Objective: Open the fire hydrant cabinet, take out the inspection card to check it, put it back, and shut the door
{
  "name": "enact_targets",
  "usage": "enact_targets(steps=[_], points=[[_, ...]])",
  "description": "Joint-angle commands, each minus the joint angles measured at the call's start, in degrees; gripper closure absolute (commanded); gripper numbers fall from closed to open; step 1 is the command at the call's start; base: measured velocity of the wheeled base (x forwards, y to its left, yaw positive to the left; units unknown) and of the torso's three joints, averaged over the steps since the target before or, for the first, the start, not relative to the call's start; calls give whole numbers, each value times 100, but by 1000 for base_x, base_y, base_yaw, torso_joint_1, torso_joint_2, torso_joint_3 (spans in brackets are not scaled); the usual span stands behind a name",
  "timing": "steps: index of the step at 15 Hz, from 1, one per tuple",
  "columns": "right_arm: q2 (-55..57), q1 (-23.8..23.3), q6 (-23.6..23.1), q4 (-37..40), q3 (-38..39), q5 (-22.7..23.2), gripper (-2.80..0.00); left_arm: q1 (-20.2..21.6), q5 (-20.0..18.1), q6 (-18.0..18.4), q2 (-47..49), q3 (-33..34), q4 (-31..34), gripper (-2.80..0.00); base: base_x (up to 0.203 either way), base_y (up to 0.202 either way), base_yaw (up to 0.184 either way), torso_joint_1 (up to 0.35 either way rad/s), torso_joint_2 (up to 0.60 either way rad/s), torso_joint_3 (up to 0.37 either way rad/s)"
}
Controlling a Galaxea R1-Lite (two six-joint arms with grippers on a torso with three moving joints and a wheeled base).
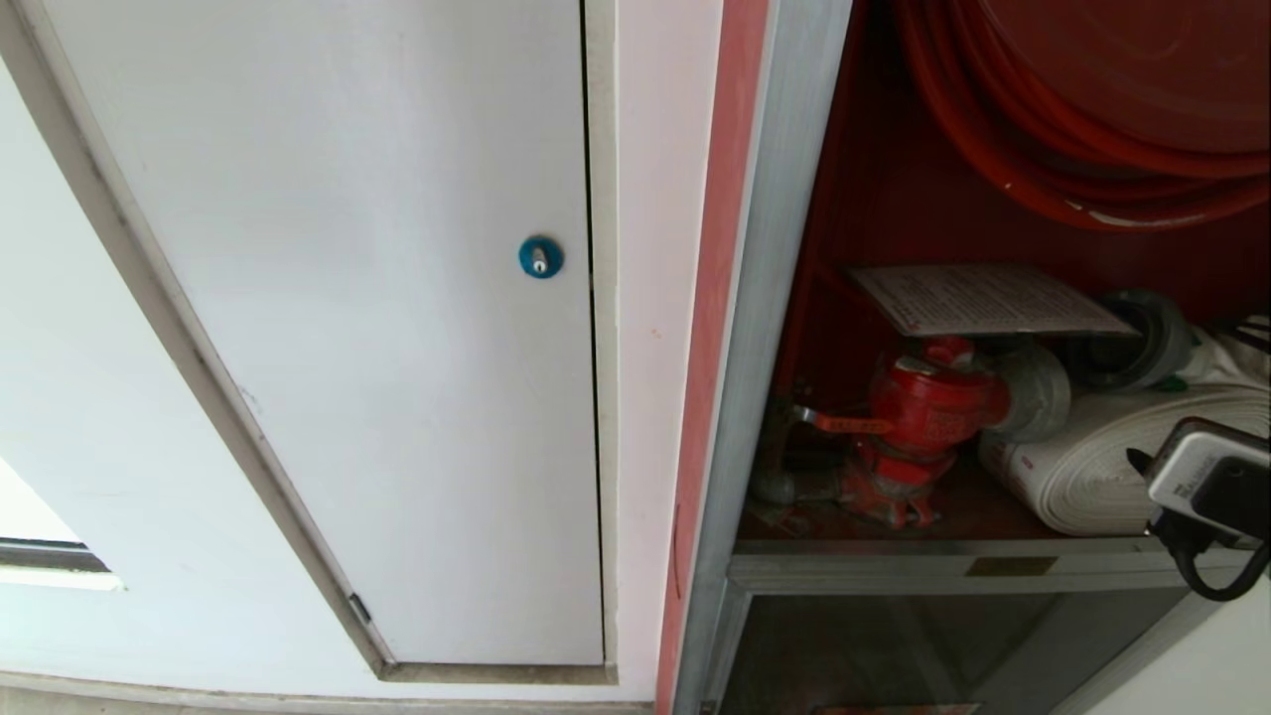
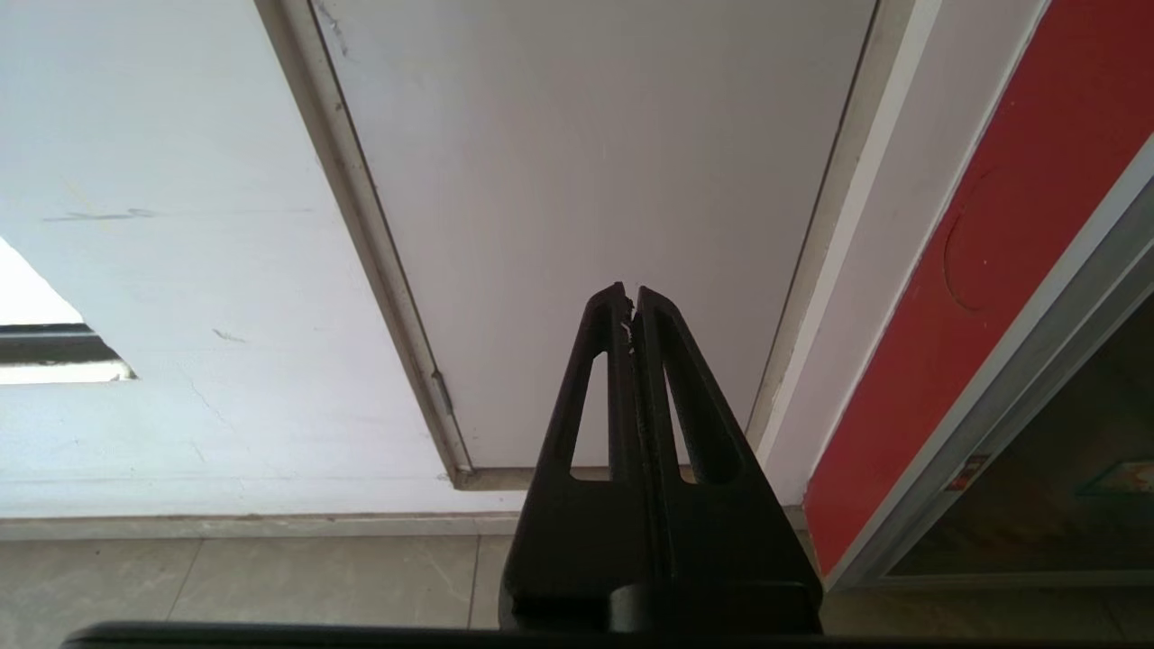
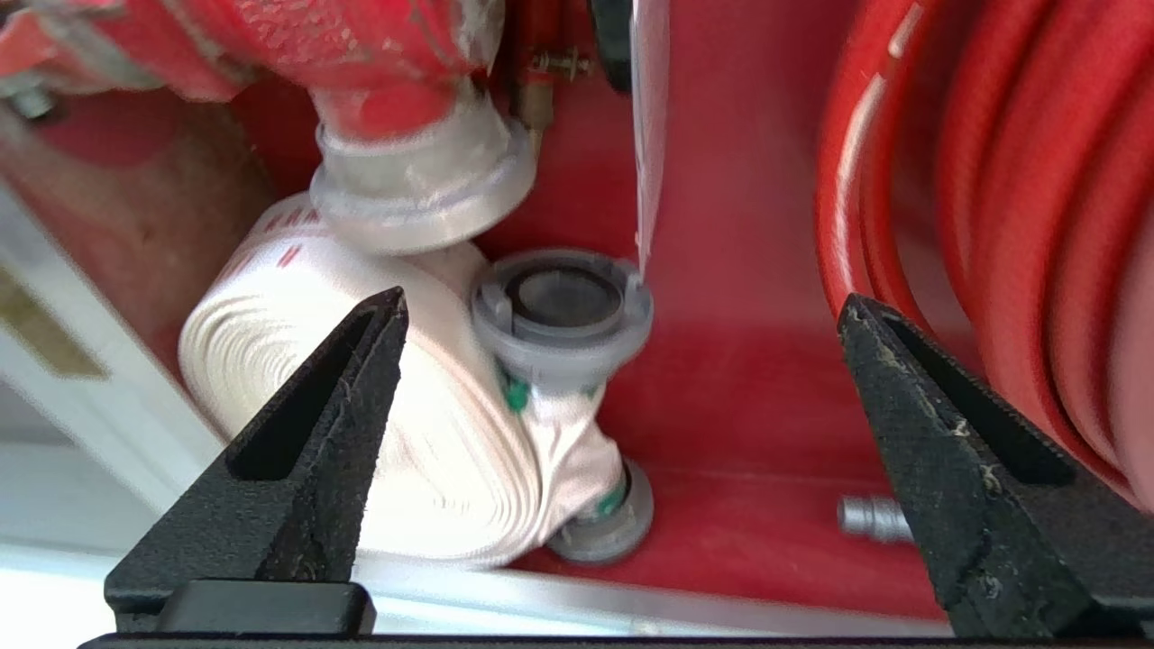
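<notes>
The inspection card's end (image 1: 1110,321) (image 3: 645,229) is above the grey coupling of the rolled white hose, and my right gripper will go there next and close on it.
The fire hydrant cabinet (image 1: 784,298) stands open, red inside, with its silver frame on the left. The inspection card (image 1: 983,298) lies flat on top of the red valve (image 1: 923,407), and in the right wrist view the card (image 3: 649,135) shows edge-on. My right gripper (image 3: 622,297) is open just inside the cabinet's lower sill, with nothing between its fingers and apart from the card. The rolled white hose (image 3: 361,406) lies in front of it. My left gripper (image 2: 631,302) is shut, empty and parked low before the white wall. The door is in view.
A white panel door (image 1: 377,298) with a blue round lock (image 1: 540,257) fills the wall left of the cabinet. The red hose reel (image 1: 1092,109) hangs above the valve. A lower glass door (image 1: 943,645) sits under the sill. The right wrist (image 1: 1206,482) shows at the picture's right edge.
</notes>
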Motion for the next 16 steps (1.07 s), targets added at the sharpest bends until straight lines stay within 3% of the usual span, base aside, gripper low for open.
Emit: enact_targets(steps=[1, 8, 16], points=[[491, -25, -48, -89, -75, -4, -280, 2, -3, 1, 7, 0, 4, 0, 0, 0, 0, 0, 0, 0], [1585, -312, -166, -971, -539, 13, -280, 2, -3, 1, 7, 0, 6, 0, 0, 0, 0, 0, 0, 0], [2042, -312, -176, -1021, -1292, 13, -280, 2, -3, 1, 7, 0, 0, 0, 0, 0, 0, 0, 0, 0]])
